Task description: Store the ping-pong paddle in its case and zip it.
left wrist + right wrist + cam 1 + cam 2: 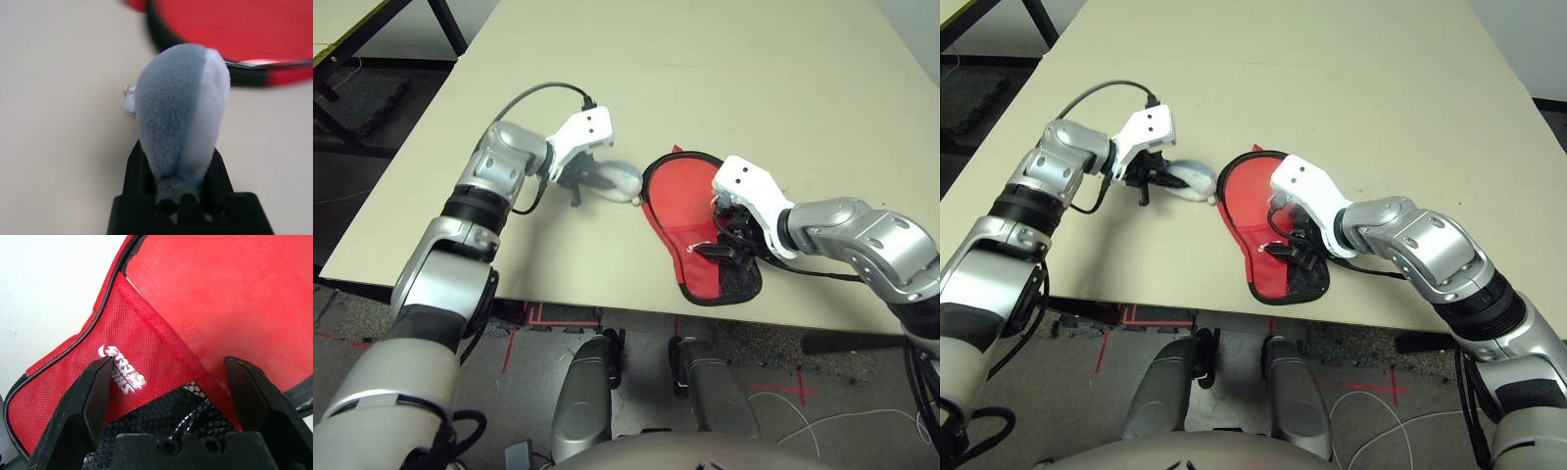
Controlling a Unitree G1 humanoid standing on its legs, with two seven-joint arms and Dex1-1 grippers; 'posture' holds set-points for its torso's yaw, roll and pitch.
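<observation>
I need to release the grey fluffy zipper charm with my left gripper against the red case's round end beside my right gripper point(737, 161).
The red case point(698, 262) with black edging lies near the table's front edge, its white logo point(122, 372) and black mesh pocket point(181, 406) facing up. The ping-pong paddle's red face point(677, 191) shows in the case's open round end; its handle is hidden. My right gripper point(724, 245) hovers open just above the case, fingers point(98, 382) straddling the logo and mesh. My left gripper point(578, 181) is shut on a small pale grey fluffy zipper charm, which it holds above the table just left of the case.
The beige table point(754, 78) stretches far and right beyond the case. Its front edge point(607, 305) runs just below the case. Another table's dark frame point(352, 59) stands on the floor at the far left.
</observation>
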